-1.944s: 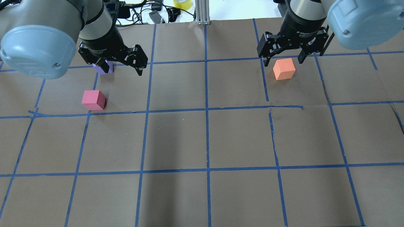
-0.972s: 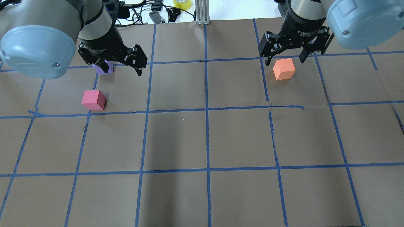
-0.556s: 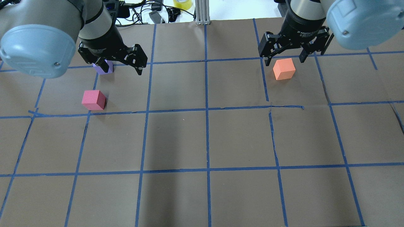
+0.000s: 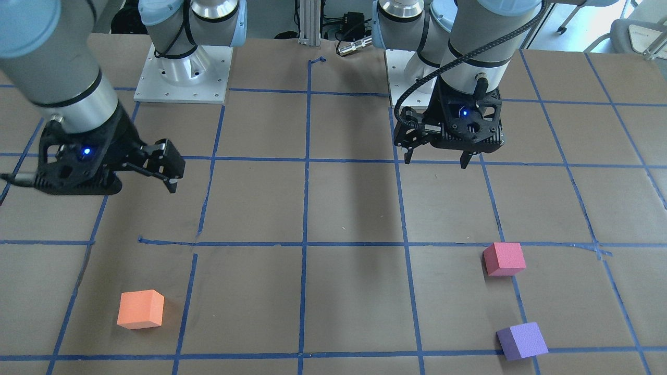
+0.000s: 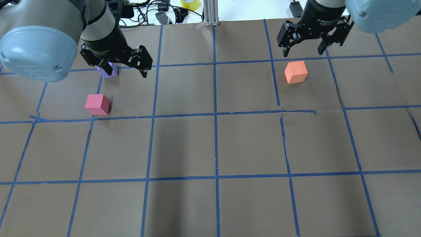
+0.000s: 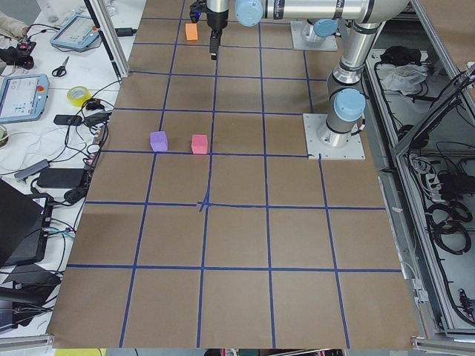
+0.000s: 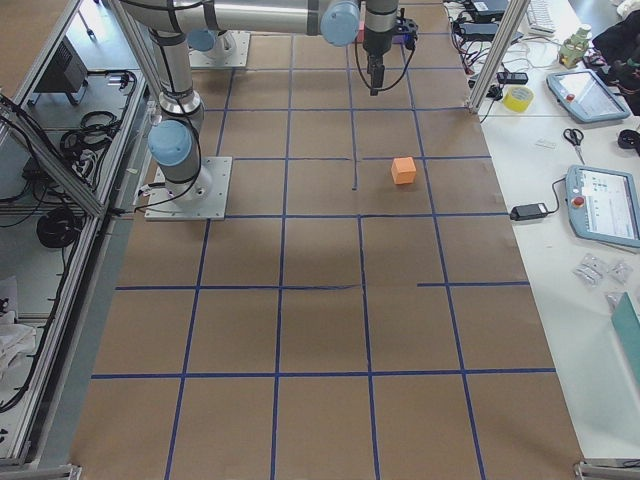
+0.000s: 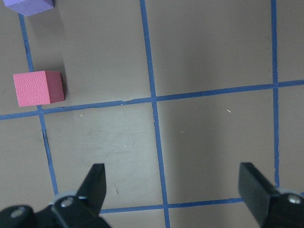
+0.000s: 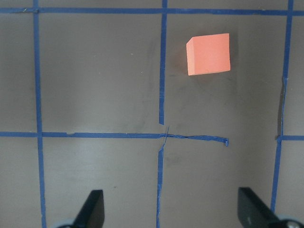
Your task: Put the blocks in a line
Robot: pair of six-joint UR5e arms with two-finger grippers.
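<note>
My right gripper needs to move down to the orange block next and close on the block's two opposite sides (image 4: 141, 310) (image 9: 208, 54), between the blue tape lines.
The orange block (image 5: 296, 71) lies on the brown table at the far right; it also shows in the right wrist view (image 9: 209, 53). My right gripper (image 5: 302, 52) hangs open and empty above the table, apart from the orange block, on its far side in the overhead view. The pinkish red block (image 5: 97, 104) lies at the far left, also in the left wrist view (image 8: 38, 88). The purple block (image 4: 521, 341) lies just beyond it, partly hidden in the overhead view (image 5: 110, 70) by my left gripper (image 5: 123, 69), which is open, empty and raised.
Blue tape lines (image 5: 215, 115) divide the brown paper into squares. An aluminium post (image 5: 210, 13), cables and a yellow tape roll (image 5: 190, 4) sit past the far edge. The arm bases (image 4: 182, 73) stand at the near side.
My right gripper has moved away from the orange block, toward the far edge and a little right in the overhead view. The left gripper has barely shifted. The blocks have not moved.
</note>
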